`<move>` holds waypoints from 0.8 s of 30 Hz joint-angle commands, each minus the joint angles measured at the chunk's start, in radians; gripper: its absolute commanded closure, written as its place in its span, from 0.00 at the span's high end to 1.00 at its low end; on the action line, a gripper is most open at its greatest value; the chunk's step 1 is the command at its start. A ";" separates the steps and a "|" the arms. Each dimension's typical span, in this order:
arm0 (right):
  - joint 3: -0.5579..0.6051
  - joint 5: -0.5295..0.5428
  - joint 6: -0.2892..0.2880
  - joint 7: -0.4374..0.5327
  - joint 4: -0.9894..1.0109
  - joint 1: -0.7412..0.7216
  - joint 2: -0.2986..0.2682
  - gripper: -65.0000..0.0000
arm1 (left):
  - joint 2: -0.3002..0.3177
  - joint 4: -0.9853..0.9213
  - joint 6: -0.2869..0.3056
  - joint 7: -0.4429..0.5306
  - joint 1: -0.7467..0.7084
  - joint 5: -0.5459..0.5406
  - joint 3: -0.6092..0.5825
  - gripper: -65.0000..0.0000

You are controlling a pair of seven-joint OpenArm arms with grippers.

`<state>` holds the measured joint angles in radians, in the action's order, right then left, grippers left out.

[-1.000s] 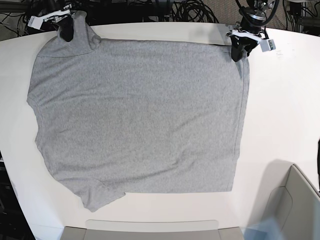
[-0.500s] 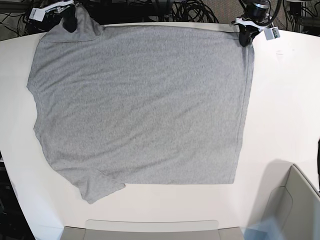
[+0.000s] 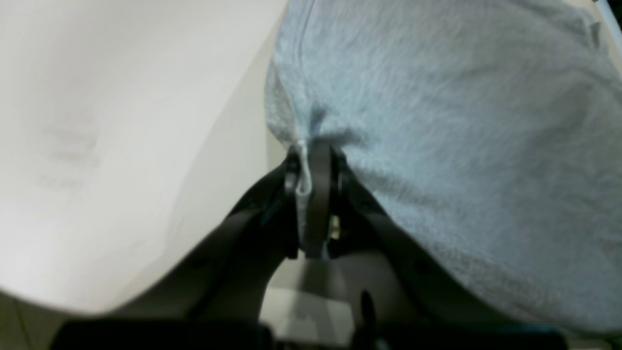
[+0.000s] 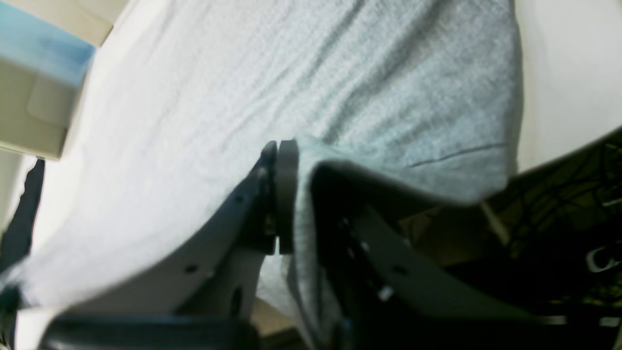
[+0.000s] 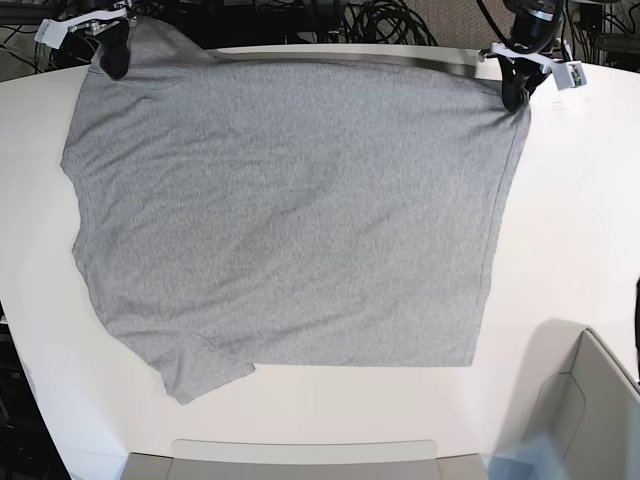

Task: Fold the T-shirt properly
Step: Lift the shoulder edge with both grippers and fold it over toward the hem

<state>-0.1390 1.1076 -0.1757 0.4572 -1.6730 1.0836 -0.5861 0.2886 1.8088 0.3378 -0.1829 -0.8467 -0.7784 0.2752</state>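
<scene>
My right gripper is going to release the near corner of the T-shirt, now stretched over the white table, on the T-shirt's body inside its side edge [image 5: 106, 256], at a spot closer to my base than the short sleeve that sticks out.
The heather-grey T-shirt [image 5: 290, 220] lies spread, plain side up, over the white table, one short sleeve at the near left. Its far edge is stretched between my two grippers. In the base view my left gripper [image 5: 515, 92] is at the far right corner and is shut on the shirt's corner. The left wrist view shows its jaws [image 3: 311, 170] pinching a seam of the T-shirt [image 3: 461, 146]. My right gripper [image 5: 113, 62] at the far left corner is shut on the cloth. In the right wrist view it [image 4: 291, 155] has a fold of the T-shirt [image 4: 243, 97] pressed between its fingers.
The white table [image 5: 580, 230] shows bare to the right of the shirt. A beige bin [image 5: 590, 410] stands at the near right corner and a flat tray [image 5: 300, 460] at the near edge. Black cables [image 5: 380, 20] hang behind the table's far edge.
Both grippers have moved up with the shirt's far corners. The far edge is now stretched wider and the whole shirt has slid toward the table's far side.
</scene>
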 commanded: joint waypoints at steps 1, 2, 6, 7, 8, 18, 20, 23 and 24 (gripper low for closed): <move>-0.024 0.009 -0.003 -0.007 -0.026 -0.004 -0.042 0.00 | 0.005 0.015 -0.001 0.021 0.014 -0.006 0.006 0.00; -0.037 0.009 -0.002 -0.051 -0.043 -0.012 -0.058 0.00 | 0.001 0.015 -0.003 0.018 0.034 -0.008 0.006 0.00; -0.149 0.001 -0.002 -0.260 -0.075 -0.104 -0.061 0.00 | -0.050 0.041 -0.111 -0.059 0.106 -0.005 0.005 0.00; -0.173 0.001 -0.002 -0.320 -0.074 -0.141 -0.061 0.00 | -0.052 0.042 -0.134 -0.076 0.125 -0.005 -0.001 0.00; -0.195 0.001 -0.003 -0.381 -0.072 -0.178 -0.059 0.00 | -0.055 0.042 -0.148 -0.099 0.148 -0.005 -0.001 0.00; -0.230 -0.131 -0.005 -0.748 -0.039 -0.518 -0.018 0.00 | -0.055 0.032 -0.225 -0.343 0.409 -0.003 0.008 0.00; -0.230 -0.199 -0.005 -0.814 -0.034 -0.584 0.013 0.00 | -0.052 0.010 -0.225 -0.386 0.461 -0.003 0.008 0.00; -0.230 -0.301 -0.009 -0.886 -0.032 -0.667 0.065 0.00 | -0.052 -0.033 -0.225 -0.432 0.528 -0.003 0.006 0.00; -0.230 -0.332 -0.011 -0.901 -0.032 -0.693 0.081 0.00 | -0.052 -0.039 -0.225 -0.439 0.545 -0.003 0.006 0.00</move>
<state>-0.3599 0.7658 -0.1776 -0.4698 -1.6913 0.3954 -0.4866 0.2295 1.7523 0.1043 -0.6399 -0.3069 -0.7757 0.2760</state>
